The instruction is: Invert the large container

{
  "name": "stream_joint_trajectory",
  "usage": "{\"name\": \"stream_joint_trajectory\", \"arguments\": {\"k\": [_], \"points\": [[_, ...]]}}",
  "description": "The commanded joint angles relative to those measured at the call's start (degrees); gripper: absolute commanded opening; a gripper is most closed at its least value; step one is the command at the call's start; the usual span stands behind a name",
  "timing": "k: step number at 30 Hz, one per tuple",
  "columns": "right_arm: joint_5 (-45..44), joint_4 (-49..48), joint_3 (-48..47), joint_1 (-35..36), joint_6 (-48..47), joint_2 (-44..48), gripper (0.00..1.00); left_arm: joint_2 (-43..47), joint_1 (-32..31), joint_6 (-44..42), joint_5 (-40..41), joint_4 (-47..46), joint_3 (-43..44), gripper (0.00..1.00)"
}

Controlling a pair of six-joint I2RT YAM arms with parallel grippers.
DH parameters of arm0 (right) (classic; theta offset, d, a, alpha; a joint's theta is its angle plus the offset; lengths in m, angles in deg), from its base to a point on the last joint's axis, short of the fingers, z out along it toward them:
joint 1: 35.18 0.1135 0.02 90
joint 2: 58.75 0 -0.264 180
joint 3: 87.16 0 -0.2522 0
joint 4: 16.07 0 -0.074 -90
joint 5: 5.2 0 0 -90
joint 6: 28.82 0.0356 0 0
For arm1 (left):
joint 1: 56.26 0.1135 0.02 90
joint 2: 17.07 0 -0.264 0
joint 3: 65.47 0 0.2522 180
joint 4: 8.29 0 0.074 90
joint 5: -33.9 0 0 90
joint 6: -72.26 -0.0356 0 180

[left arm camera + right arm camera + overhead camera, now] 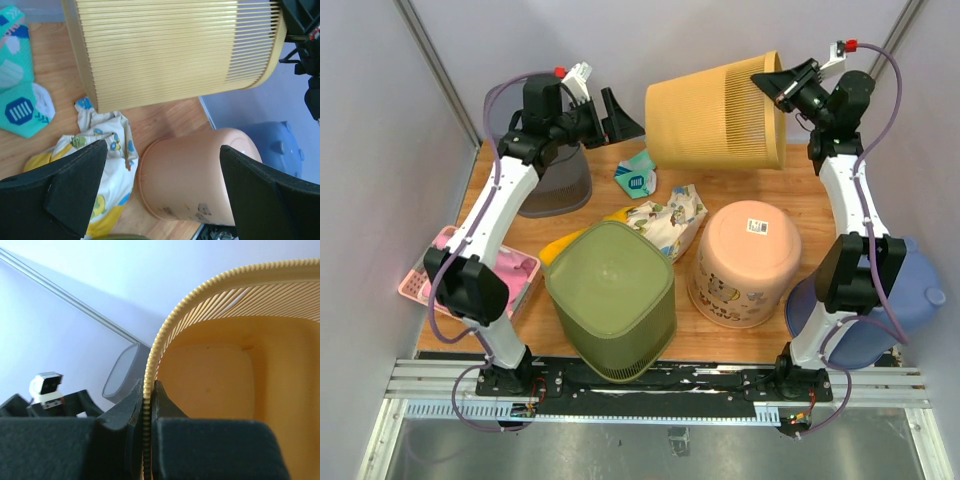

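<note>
Next, my right gripper lets go of the large yellow container, opening down, on the bare wood (745, 187) just behind the pink bucket.
The large yellow slatted container (715, 115) hangs on its side above the back of the table, mouth facing right. My right gripper (772, 85) is shut on its rim; the right wrist view shows the ribbed rim (148, 365) pinched between the jaws of the gripper (147, 395), with the yellow inside (225, 375) beyond. My left gripper (620, 115) is open and empty, just left of the container's base. In the left wrist view the open gripper (162, 170) sits apart from the container's slatted wall (175, 50).
An upturned green bin (612, 295) and an upturned pink bucket (745, 262) stand at the front. A grey basket (555, 185) is at back left, a blue container (875, 300) at right, a pink tray (430, 275) at left. A patterned cloth (665, 220) and a teal packet (637, 177) lie mid-table.
</note>
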Motion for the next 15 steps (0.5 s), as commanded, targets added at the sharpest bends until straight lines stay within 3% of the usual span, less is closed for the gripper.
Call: {"name": "stream_joint_trajectory", "arguments": {"k": [1,5,10,15], "points": [[2.44,-18.73,-0.20,-2.31,11.53,-1.03,0.00,-4.48,0.12,0.12,-3.10,-6.35,6.25,0.99],[3.59,-27.12,0.89,-3.90,18.89,-3.63,0.00,-10.10,0.20,-1.05,-4.72,-6.12,11.52,0.99],[5.15,-28.65,0.87,-4.53,20.55,-4.68,0.00,-16.19,1.09,-2.05,-4.20,-4.32,18.39,0.99],[5.91,-29.93,2.07,-4.91,21.81,-4.90,0.00,-17.86,1.45,-1.73,-2.16,-7.77,16.53,0.99]]}}
